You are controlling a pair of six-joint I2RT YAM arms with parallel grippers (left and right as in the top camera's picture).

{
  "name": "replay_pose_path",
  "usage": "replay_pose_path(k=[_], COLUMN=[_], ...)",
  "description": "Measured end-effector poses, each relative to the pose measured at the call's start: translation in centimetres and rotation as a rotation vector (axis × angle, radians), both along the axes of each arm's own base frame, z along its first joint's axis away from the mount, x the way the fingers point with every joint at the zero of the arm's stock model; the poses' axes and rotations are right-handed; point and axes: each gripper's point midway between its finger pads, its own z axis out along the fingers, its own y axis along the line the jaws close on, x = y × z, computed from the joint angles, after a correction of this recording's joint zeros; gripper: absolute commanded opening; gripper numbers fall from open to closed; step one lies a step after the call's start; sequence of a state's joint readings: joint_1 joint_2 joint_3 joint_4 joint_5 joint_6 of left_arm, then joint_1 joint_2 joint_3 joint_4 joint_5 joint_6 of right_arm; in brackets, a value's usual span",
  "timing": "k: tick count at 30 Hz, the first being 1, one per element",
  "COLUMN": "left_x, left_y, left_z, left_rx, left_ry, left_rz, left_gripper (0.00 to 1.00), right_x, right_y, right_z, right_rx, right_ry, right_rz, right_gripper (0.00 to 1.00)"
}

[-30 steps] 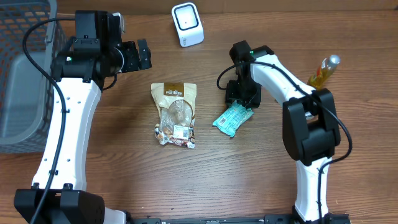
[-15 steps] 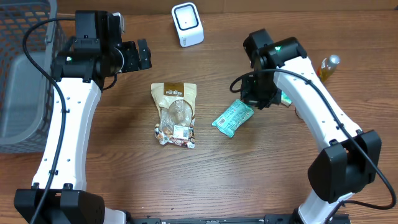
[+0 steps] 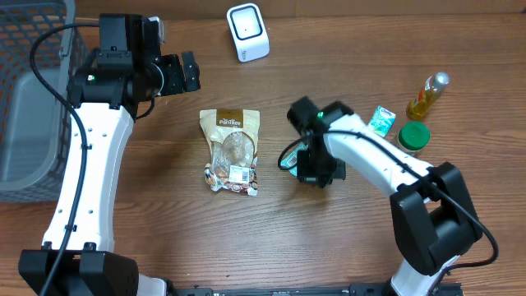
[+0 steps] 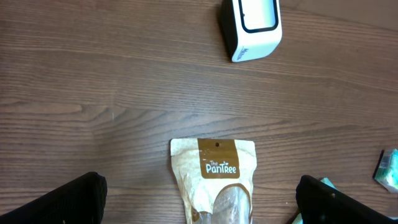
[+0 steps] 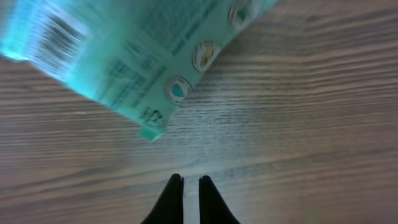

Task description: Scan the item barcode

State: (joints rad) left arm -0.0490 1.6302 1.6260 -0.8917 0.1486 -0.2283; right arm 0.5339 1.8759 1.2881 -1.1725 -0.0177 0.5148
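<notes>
I can see my right gripper's closed fingers are beyond the slanted teal packet's corner, so next I lift clear, open, turn in line with the packet and pinch its middle point(image 5: 165, 31).
A teal packet point(image 5: 124, 56) lies flat on the wooden table, its barcode showing at the upper left of the right wrist view. My right gripper point(image 5: 191, 180) is shut just below the packet's corner, holding nothing. From overhead the right gripper point(image 3: 317, 168) covers most of the teal packet point(image 3: 286, 162). A white scanner point(image 3: 247, 31) stands at the back of the table and shows as the scanner point(image 4: 250, 26) in the left wrist view. My left gripper point(image 3: 177, 72) hangs open above a brown Pantree bag point(image 3: 231, 150). The left gripper point(image 4: 199, 200) is high above the table, behind and to the left of the bag point(image 4: 214, 177).
A grey basket point(image 3: 25, 107) stands at the far left. At the right are a small teal packet point(image 3: 380, 121), a green-lidded jar point(image 3: 413, 136) and a yellow bottle point(image 3: 427, 94).
My right arm swung out to the right, then came back down over the teal packet, and its jaws closed empty. The left arm has not moved.
</notes>
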Motion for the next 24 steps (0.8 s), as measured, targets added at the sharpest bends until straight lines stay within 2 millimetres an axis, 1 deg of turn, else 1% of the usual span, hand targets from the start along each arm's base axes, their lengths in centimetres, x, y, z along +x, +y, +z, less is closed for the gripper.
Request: replay_pose_path(k=[3, 6, 10, 15, 17, 20, 24], left_x=[0.0, 0.0, 0.0, 0.0, 0.0, 0.0, 0.0], left_y=[0.0, 0.0, 0.0, 0.0, 0.0, 0.0, 0.0], left_z=[0.0, 0.0, 0.0, 0.0, 0.0, 0.0, 0.0], left_rx=[0.0, 0.0, 0.0, 0.0, 0.0, 0.0, 0.0], left_ry=[0.0, 0.0, 0.0, 0.0, 0.0, 0.0, 0.0], left_rz=[0.0, 0.0, 0.0, 0.0, 0.0, 0.0, 0.0], left_gripper=[1.0, 1.0, 1.0, 1.0, 1.0, 0.99, 0.99], right_x=[-0.1, 0.3, 1.3, 2.5, 3.2, 4.3, 5.5], right_y=[0.1, 0.5, 1.8, 4.5, 5.6, 6.9, 7.8], right_z=[-1.8, -2.4, -2.5, -2.2, -2.0, -1.6, -1.2], right_rx=[0.013, 0.035, 0.099, 0.236, 0.287, 0.344, 0.384], right_ry=[-0.023, -0.046, -0.08, -0.114, -0.137, -0.181, -0.233], right_rz=[-0.009, -0.013, -0.021, -0.026, -0.023, -0.016, -0.007], right_gripper=[0.13, 0.16, 0.19, 0.19, 0.24, 0.26, 0.26])
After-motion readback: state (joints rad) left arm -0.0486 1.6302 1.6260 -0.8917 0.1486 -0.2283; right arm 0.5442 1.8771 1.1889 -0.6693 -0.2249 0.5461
